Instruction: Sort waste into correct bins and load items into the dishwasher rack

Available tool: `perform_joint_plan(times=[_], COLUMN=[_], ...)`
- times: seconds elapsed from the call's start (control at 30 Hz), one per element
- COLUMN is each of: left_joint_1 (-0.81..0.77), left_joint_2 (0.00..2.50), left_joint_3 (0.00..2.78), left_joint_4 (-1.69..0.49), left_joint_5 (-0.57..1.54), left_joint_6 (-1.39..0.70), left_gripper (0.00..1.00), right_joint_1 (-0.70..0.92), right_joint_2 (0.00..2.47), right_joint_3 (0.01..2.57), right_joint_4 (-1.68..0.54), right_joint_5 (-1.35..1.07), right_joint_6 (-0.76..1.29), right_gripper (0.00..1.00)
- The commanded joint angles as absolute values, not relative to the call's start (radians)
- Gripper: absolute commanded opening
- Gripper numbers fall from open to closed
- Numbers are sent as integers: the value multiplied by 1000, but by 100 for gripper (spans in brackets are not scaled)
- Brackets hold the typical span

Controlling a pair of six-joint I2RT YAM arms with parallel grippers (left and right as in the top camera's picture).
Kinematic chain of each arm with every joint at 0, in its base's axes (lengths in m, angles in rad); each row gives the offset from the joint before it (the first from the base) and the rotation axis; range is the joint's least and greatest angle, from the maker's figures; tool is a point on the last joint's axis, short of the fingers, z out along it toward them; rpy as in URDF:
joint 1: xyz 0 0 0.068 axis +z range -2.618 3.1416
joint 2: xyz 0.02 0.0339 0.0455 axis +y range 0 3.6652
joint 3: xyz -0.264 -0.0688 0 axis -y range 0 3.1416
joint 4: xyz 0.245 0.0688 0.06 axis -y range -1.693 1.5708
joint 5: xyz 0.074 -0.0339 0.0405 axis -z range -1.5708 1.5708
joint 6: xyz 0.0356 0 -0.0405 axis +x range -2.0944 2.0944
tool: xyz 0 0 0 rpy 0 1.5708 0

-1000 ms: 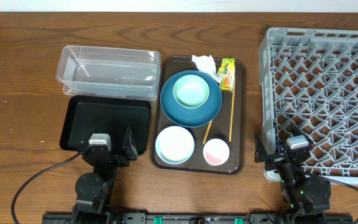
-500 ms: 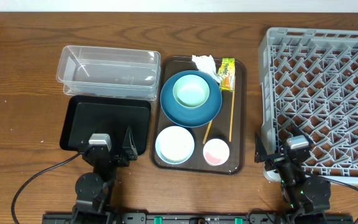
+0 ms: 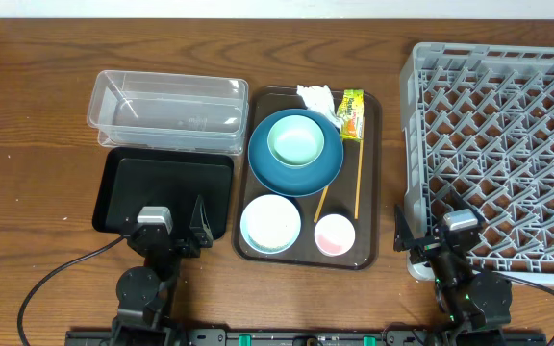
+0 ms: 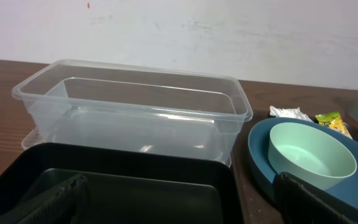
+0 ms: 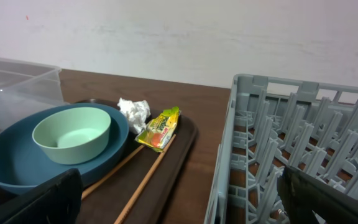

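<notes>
The robot's left gripper needs to next go to the pink cup and close on the cup's rim (image 3: 316,233) on the side facing the white bowl.
On the brown tray (image 3: 368,173) a pale green bowl (image 3: 295,140) sits in the dark blue dish (image 3: 294,169), with a white bowl (image 3: 270,223), pink cup (image 3: 335,234) and chopsticks (image 3: 357,181) nearby. A crumpled tissue (image 3: 315,96) and a snack wrapper (image 3: 352,113) lie at the tray's back. The clear tub (image 3: 166,111) and black container (image 3: 162,191) stand left, the grey rack (image 3: 503,154) right. My left gripper (image 3: 173,229) is open and empty over the black container's near edge. My right gripper (image 3: 436,231) is open and empty at the rack's near-left corner. No loose grains show.
The wooden table (image 3: 37,183) extends left of the bins. A white wall (image 4: 179,31) stands behind the table. The rack's tall side wall (image 5: 229,155) rises close to the tray's right edge.
</notes>
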State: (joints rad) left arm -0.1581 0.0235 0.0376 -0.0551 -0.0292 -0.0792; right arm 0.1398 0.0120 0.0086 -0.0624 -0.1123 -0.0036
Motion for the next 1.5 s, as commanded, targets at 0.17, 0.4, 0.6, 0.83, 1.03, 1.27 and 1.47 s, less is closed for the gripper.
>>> perform_joint_plan(times=[0.17, 0.4, 0.6, 0.83, 1.03, 1.27, 1.47], left_joint_1=[-160, -160, -160, -160, -160, -160, -160], left_joint_2=[26, 26, 26, 25, 31, 45, 45], left_joint_3=[4, 4, 4, 4, 5, 5, 81], left_joint_4=[-69, -69, -69, -36, -62, -27, 52], left_joint_5=[-33, -33, -33, -39, 119, 326, 359], left_joint_6=[-88, -88, -88, -88, -89, -97, -319], left_gripper=[96, 96, 96, 96, 96, 96, 96], right_joint_1=[121, 121, 121, 121, 121, 121, 121], right_joint_2=[9, 9, 9, 9, 9, 9, 9], right_joint_3=[6, 6, 6, 6, 6, 6, 53], right_joint_4=[-63, -63, -63, -63, -62, -53, -18], right_joint_5=[-116, -116, -116, -116, -147, -147, -345], right_joint_6=[14, 14, 14, 14, 41, 390, 363], right_gripper=[99, 99, 99, 99, 99, 99, 99])
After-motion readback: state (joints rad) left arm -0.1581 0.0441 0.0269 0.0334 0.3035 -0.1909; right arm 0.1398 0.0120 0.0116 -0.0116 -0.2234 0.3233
